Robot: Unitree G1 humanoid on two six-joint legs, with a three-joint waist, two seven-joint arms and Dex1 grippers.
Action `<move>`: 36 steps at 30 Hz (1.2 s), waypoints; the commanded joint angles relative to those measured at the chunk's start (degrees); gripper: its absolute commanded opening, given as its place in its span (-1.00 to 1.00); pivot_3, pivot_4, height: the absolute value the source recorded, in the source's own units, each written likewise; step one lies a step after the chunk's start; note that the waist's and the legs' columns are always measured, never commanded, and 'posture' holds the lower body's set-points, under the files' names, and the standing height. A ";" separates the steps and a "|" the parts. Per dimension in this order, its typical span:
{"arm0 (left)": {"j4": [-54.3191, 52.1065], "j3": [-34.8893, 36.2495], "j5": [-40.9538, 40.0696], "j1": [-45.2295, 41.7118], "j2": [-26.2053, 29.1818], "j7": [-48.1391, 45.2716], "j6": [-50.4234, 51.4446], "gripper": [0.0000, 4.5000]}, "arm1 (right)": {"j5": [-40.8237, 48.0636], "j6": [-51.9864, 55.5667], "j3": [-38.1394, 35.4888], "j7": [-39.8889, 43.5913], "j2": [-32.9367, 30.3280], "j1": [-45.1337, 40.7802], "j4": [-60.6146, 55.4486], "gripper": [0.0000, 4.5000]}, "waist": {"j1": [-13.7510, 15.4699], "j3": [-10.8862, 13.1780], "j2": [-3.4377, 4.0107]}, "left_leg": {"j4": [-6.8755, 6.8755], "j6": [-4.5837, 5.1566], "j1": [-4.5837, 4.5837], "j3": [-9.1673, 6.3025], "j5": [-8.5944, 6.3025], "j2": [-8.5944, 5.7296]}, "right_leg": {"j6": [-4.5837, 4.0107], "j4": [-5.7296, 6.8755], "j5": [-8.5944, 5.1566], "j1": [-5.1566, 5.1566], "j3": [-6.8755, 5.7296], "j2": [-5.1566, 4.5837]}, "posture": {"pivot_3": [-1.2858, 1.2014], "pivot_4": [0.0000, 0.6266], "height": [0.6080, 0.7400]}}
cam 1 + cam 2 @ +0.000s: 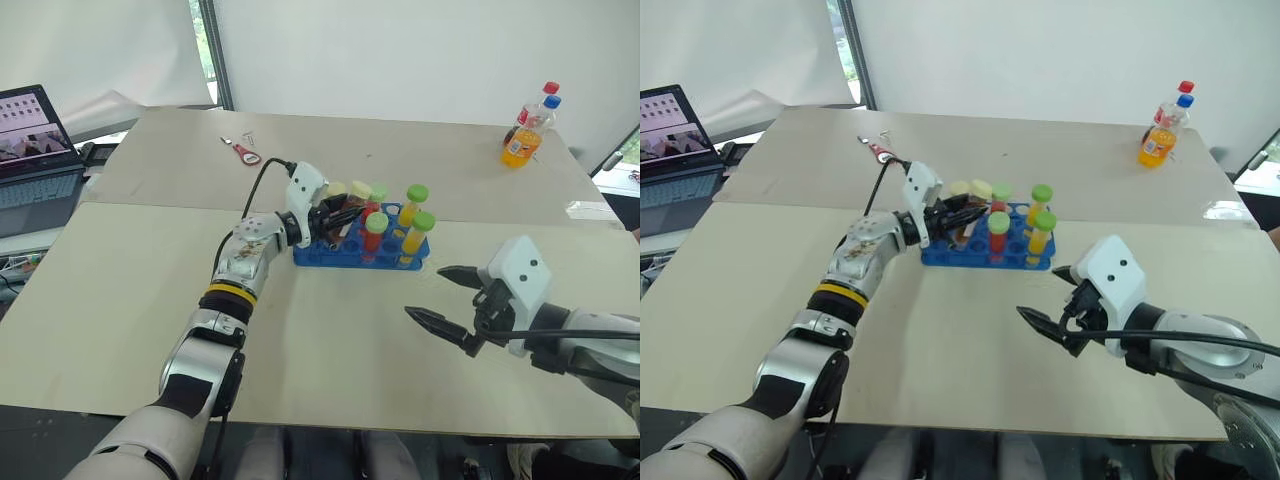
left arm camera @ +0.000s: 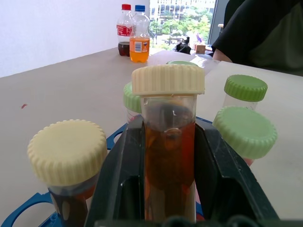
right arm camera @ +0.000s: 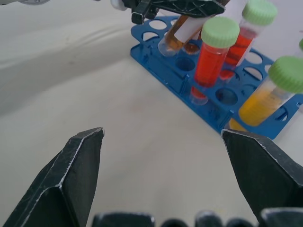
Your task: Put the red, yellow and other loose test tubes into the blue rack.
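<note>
The robot's left gripper needs to set its brown-orange test tube in the front row of the blue rack, before the other cream-capped tube [image 1: 334, 246].
The blue rack [image 1: 312, 256] stands mid-table and holds several upright test tubes: red ones with green caps [image 3: 213, 56], yellow ones with green caps [image 3: 263, 100] and a brown-orange one with a cream cap [image 2: 67, 152]. My left gripper [image 1: 343, 218] is at the rack's left end, shut on another brown-orange test tube [image 2: 168, 156] with a cream cap. That tube is tilted, with its lower end [image 3: 166, 46] just over the rack's holes. My right gripper [image 1: 425, 292] hangs open over bare table to the right front of the rack, holding nothing.
Two soda bottles [image 1: 527, 130] stand at the far right of the table. A laptop [image 1: 35, 150] sits off the left edge. A small red-handled tool [image 1: 246, 154] lies at the far left. A person in dark clothing [image 2: 265, 33] is beyond the table.
</note>
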 commanded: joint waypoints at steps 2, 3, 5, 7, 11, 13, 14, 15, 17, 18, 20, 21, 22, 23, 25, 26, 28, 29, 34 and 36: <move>-3.15 -0.78 0.76 -0.11 -0.47 -1.35 -0.08 -0.60 | 1.82 -0.06 -3.03 -1.03 -0.26 0.25 -1.40 0.97 | 0.04 0.00 0.00 | 0.00 0.00 0.00 -0.08 0.00 0.00 | 0.00 -0.01 0.00 0.01 0.00 0.00 | 0.03 -0.52 0.89; -3.34 -0.79 0.87 0.10 -0.58 -1.16 -0.19 -0.60 | 1.96 -0.09 -3.08 -1.17 -0.26 0.27 -1.37 0.97 | 0.07 0.00 0.00 | 0.00 0.00 0.00 -0.10 0.00 -0.01 | 0.00 -0.01 0.00 0.01 0.00 -0.01 | 0.03 -0.52 0.89; -3.50 -0.61 1.10 0.59 -0.87 -0.40 -0.55 -0.60 | 2.07 -0.20 -3.03 -1.55 -0.19 0.25 -1.31 0.97 | 0.06 0.00 0.00 | 0.00 0.00 0.00 -0.15 0.00 -0.01 | 0.00 -0.01 0.00 0.02 0.00 -0.01 | 0.03 -0.52 0.89; -3.85 -0.38 1.24 1.44 -1.35 0.44 -0.82 -0.60 | 1.93 -0.39 -2.76 -2.07 -0.12 0.21 -1.19 0.97 | 0.06 0.00 0.00 | 0.00 0.00 0.00 -0.18 0.00 -0.01 | 0.01 -0.01 0.00 0.02 0.00 -0.01 | 0.03 -0.52 0.89; -5.31 0.14 2.12 5.12 -3.07 4.23 -4.02 -0.60 | -0.22 -1.66 -1.33 -4.90 1.35 -0.65 -0.81 0.97 | 0.09 -0.01 0.01 | 0.00 0.00 0.02 -0.21 0.00 -0.01 | 0.01 -0.01 0.00 0.05 0.00 -0.02 | 0.03 -0.52 0.89; -6.26 0.54 2.52 7.13 -3.76 5.69 -6.43 -0.60 | -1.78 -2.53 -0.63 -7.76 3.44 -1.91 -0.47 0.97 | 0.07 -0.05 0.02 | 0.00 0.00 0.04 -0.24 0.00 -0.01 | 0.01 -0.02 0.00 0.06 0.00 -0.02 | 0.03 -0.52 0.89; -6.58 0.67 2.55 7.71 -3.98 5.99 -7.09 -0.60 | -2.25 -2.59 -0.49 -8.71 4.25 -2.27 -0.34 0.97 | 0.11 -0.05 0.02 | 0.00 0.00 0.05 -0.24 0.00 -0.01 | 0.01 0.00 0.00 0.07 0.00 -0.03 | 0.03 -0.52 0.89; -6.63 1.20 2.45 8.43 -4.27 7.00 -7.76 -0.60 | -3.18 -3.20 -0.15 -9.49 5.08 -2.67 -0.18 0.97 | 0.13 -0.05 0.02 | 0.00 -0.01 0.05 -0.24 0.01 -0.02 | 0.01 0.01 0.00 0.07 0.00 -0.03 | 0.03 -0.52 0.89; -6.63 1.87 2.48 9.33 -4.67 8.43 -8.84 -0.60 | -4.33 -3.79 0.17 -10.22 6.15 -3.09 0.00 0.97 | 0.17 -0.06 0.02 | 0.01 -0.02 0.06 -0.25 0.02 -0.03 | 0.01 0.01 0.00 0.08 0.00 -0.03 | 0.03 -0.52 0.89; -6.67 2.19 2.22 9.75 -4.90 8.73 -9.01 -0.60 | -4.63 -3.92 0.22 -10.57 6.67 -3.30 0.14 0.97 | 0.15 -0.06 0.02 | 0.01 -0.02 0.06 -0.26 0.02 -0.04 | 0.01 0.01 0.00 0.09 0.00 -0.03 | 0.03 -0.52 0.89; -7.44 2.12 1.80 11.10 -5.04 7.93 -9.63 -0.60 | -5.23 -4.11 0.35 -11.29 7.42 -4.03 0.61 0.97 | 0.05 -0.07 0.05 | 0.01 -0.02 0.07 -0.27 0.02 -0.06 | 0.02 0.01 0.01 0.10 0.00 -0.03 | 0.03 -0.52 0.89; -7.70 2.11 1.81 11.63 -5.02 7.82 -9.98 -0.60 | -5.51 -4.15 0.43 -11.59 7.73 -4.44 0.84 0.97 | 0.02 -0.08 0.06 | 0.01 -0.02 0.08 -0.27 0.01 -0.06 | 0.02 0.01 0.01 0.10 0.00 -0.03 | 0.03 -0.52 0.89; -7.82 1.96 2.08 12.00 -4.88 7.64 -10.58 -0.60 | -5.74 -4.14 0.44 -11.74 7.96 -4.85 1.10 0.97 | 0.00 -0.08 0.06 | 0.01 -0.02 0.08 -0.27 0.01 -0.05 | 0.02 0.01 0.01 0.10 0.01 -0.03 | 0.03 -0.52 0.89; -7.82 1.85 2.31 12.17 -4.84 7.62 -10.98 -0.60 | -5.88 -4.13 0.39 -11.75 8.08 -5.05 1.29 0.97 | -0.01 -0.08 0.06 | 0.01 -0.02 0.09 -0.27 0.01 -0.05 | 0.01 0.02 0.01 0.10 0.01 -0.03 | 0.03 -0.52 0.89; -7.94 1.81 2.27 13.06 -4.23 6.41 -12.21 -0.15 | -6.05 -3.94 0.58 -11.84 8.19 -6.27 2.01 0.97 | -0.04 -0.09 0.07 | 0.01 -0.02 0.09 -0.27 0.01 -0.05 | 0.02 0.02 0.01 0.10 0.00 -0.02 | 0.03 -0.52 0.89; -7.96 1.86 2.11 13.40 -3.98 5.85 -12.52 -0.02 | -6.13 -3.79 0.74 -11.89 8.20 -6.85 2.27 0.97 | -0.05 -0.09 0.07 | 0.01 -0.02 0.09 -0.27 0.01 -0.05 | 0.02 0.01 0.01 0.10 0.00 -0.02 | 0.03 -0.52 0.89; -7.91 1.93 2.01 13.79 -3.69 5.35 -12.82 0.44 | -6.20 -3.59 0.86 -11.85 8.20 -7.66 2.71 0.97 | -0.09 -0.09 0.07 | 0.01 -0.02 0.08 -0.27 0.01 -0.05 | 0.01 0.01 0.01 0.09 0.00 -0.02 | 0.03 -0.52 0.89; -7.90 1.98 2.04 13.91 -3.56 5.28 -12.88 0.65 | -6.19 -3.46 0.94 -11.87 8.25 -8.01 2.85 0.97 | -0.07 -0.09 0.07 | 0.01 -0.02 0.08 -0.27 0.01 -0.05 | 0.01 0.01 0.01 0.09 0.00 -0.02 | 0.03 -0.52 0.89; -11.03 1.14 2.58 16.30 0.13 2.27 -12.92 0.96 | -5.74 -3.19 1.22 -11.25 8.01 -11.30 4.72 0.97 | -0.08 -0.09 0.08 | 0.01 -0.02 0.06 -0.28 0.02 -0.05 | 0.01 0.01 0.01 0.08 0.00 -0.02 | 0.03 -0.52 0.89; -15.58 0.93 2.36 18.46 4.53 -0.66 -10.18 0.96 | -5.22 -4.10 0.17 -8.93 7.06 -11.18 5.75 0.97 | -0.24 -0.09 0.08 | 0.00 -0.01 0.07 -0.28 0.01 -0.04 | 0.01 0.01 0.01 0.08 0.00 -0.02 | 0.03 -0.52 0.89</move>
